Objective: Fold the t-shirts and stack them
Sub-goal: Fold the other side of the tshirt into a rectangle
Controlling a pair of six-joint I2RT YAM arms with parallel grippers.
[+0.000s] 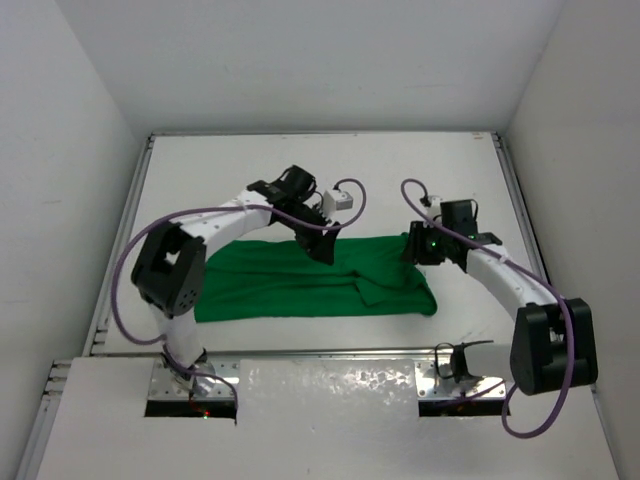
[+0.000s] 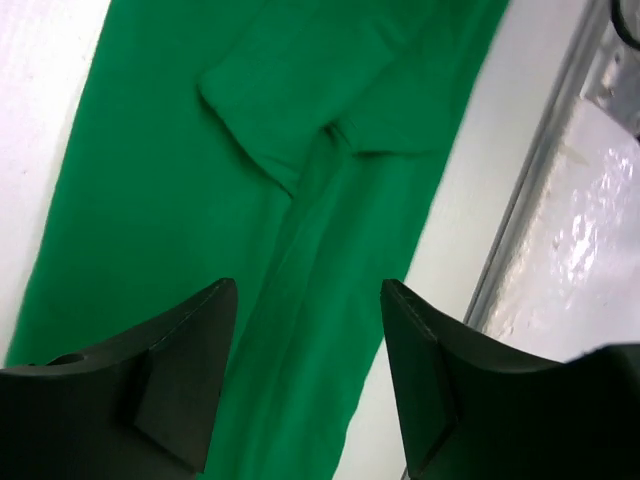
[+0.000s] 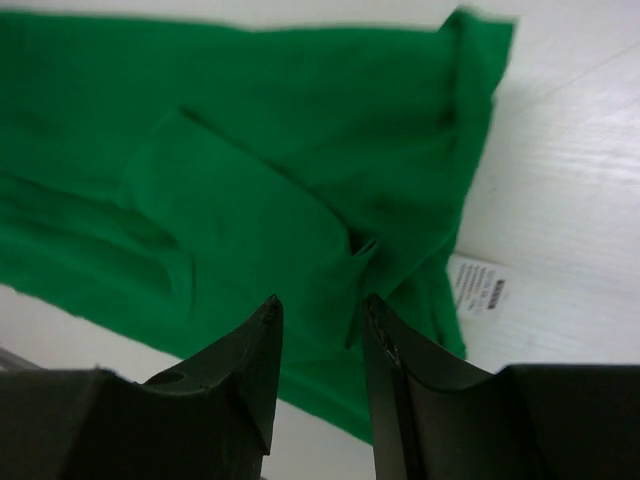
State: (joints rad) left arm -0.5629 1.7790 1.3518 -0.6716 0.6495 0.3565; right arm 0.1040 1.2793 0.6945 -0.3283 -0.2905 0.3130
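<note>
I will pinch the sleeve's inner corner (image 2: 210, 90) with my left gripper and straighten its edge with my right gripper, because the folded sleeve lies rumpled on the green t-shirt.
A bright green t-shirt (image 1: 300, 280) lies flat on the white table as a long folded band, with a sleeve folded over near its right end. My left gripper (image 1: 322, 248) hovers open over the shirt's far edge near the middle; in the left wrist view the gripper (image 2: 308, 300) has green cloth (image 2: 180, 170) below it and nothing between the fingers. My right gripper (image 1: 418, 250) is open over the shirt's right end; in the right wrist view the gripper (image 3: 318, 305) is above the folded cloth (image 3: 240, 200), empty.
A white care tag (image 3: 478, 285) sticks out beside the shirt's edge. A metal rail (image 2: 545, 190) runs along the near side of the table (image 1: 330, 170). White walls enclose the table on three sides.
</note>
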